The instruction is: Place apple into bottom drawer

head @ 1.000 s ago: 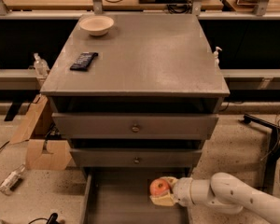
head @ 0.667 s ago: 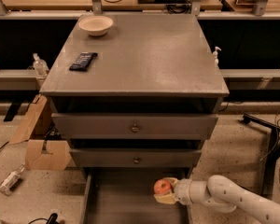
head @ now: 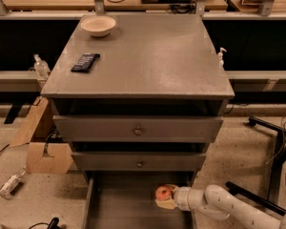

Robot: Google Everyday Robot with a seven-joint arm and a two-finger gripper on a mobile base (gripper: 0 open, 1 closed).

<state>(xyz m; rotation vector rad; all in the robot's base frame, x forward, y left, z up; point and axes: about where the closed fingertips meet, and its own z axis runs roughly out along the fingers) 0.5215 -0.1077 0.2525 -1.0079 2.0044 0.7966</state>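
Observation:
The robot's gripper will release the apple near the middle of the open bottom drawer's inside (head: 153, 202), just toward the side of the robot's arm.
The apple (head: 163, 192) is small, round and red-orange. It sits between the pale fingers of my gripper (head: 165, 197), just above the floor of the bottom drawer (head: 128, 204). That drawer is pulled open at the foot of the gray cabinet (head: 143, 56), a long gray tray with low side walls. My white arm (head: 214, 204) reaches in from the lower right, and the gripper is over the drawer's right side. The gripper is shut on the apple.
On the cabinet top stand a beige bowl (head: 98, 25) at the back left and a dark flat packet (head: 85, 62) near the left edge. Two closed drawer fronts with knobs (head: 138, 130) sit above the open drawer. A cardboard box (head: 43, 147) and a bottle (head: 10, 184) lie on the floor at left; a chair base (head: 271, 132) stands at right.
The arm and the apple have shifted slightly lower and toward the drawer floor. The gripper still holds the apple.

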